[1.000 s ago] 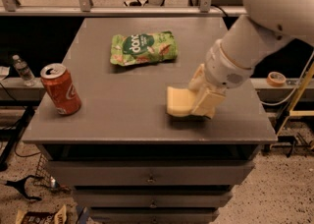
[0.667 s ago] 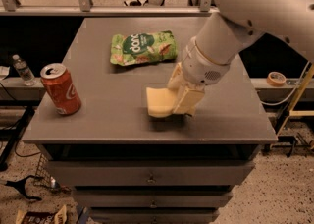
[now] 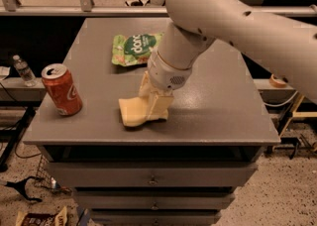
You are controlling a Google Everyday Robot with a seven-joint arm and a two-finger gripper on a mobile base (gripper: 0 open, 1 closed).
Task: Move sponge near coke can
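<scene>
Next, my gripper lets go of the sponge near the table's front edge, on the grey tabletop (image 3: 114, 109) next to the coke can. The sponge is now held just above the tabletop.
The pale yellow sponge (image 3: 130, 111) is held in my gripper (image 3: 148, 108) just above the grey tabletop (image 3: 208, 116), near its front edge. My gripper is shut on the sponge's right part, with the pale fingers (image 3: 157, 105) covering that end. The red-orange coke can (image 3: 61, 90) stands upright at the table's front left, a hand's width to the left of the sponge.
A green snack bag (image 3: 134, 48) lies behind the sponge, partly hidden by my arm (image 3: 233, 27). A small clear water bottle (image 3: 23, 70) stands off the table at far left. Drawers (image 3: 151, 178) sit below the tabletop. A tape roll (image 3: 278, 80) lies at right.
My gripper has carried the sponge leftward across the table toward the coke can. The can and snack bag have not moved.
</scene>
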